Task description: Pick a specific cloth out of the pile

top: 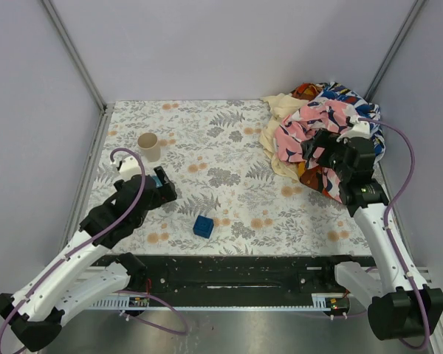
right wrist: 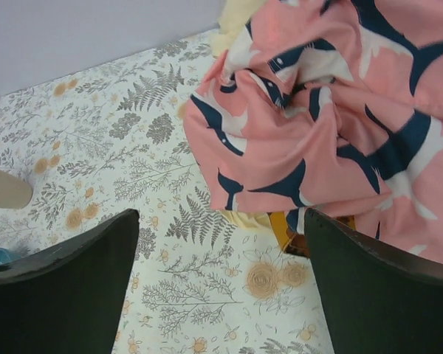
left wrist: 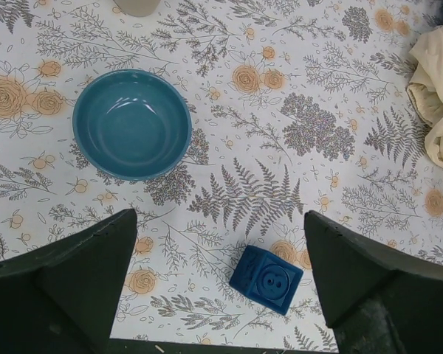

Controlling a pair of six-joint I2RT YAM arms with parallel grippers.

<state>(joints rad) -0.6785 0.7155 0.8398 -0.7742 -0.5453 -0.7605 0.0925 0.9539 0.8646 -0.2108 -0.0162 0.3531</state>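
Observation:
Next, I move my right gripper next to the pink cloth's edge [top: 281, 147] [right wrist: 208, 153] beside the cream cloth, facing the beige cup, and close it there.
The pile [top: 321, 125] lies at the table's far right: cream, pink with navy and white shapes, blue-white and orange-black patterned cloths. In the right wrist view the pink cloth [right wrist: 317, 110] lies on top. Only a small sliver of the mustard cloth [right wrist: 278, 228] shows under its lower edge, beside a pale cream fold [right wrist: 255, 220]. My right gripper [top: 315, 153] is open and empty, hovering over the pile's near-left edge; in its own view [right wrist: 220, 243] it is above bare table beside the sliver. My left gripper [top: 167, 189] is open and empty above the table [left wrist: 220, 243].
A blue cube [top: 203, 226] sits mid-table near the front, between my left fingers in the wrist view [left wrist: 266, 279]. A teal bowl [left wrist: 131, 122] lies beyond the left gripper. A beige cup [top: 149, 146] stands at the far left. Walls enclose the table.

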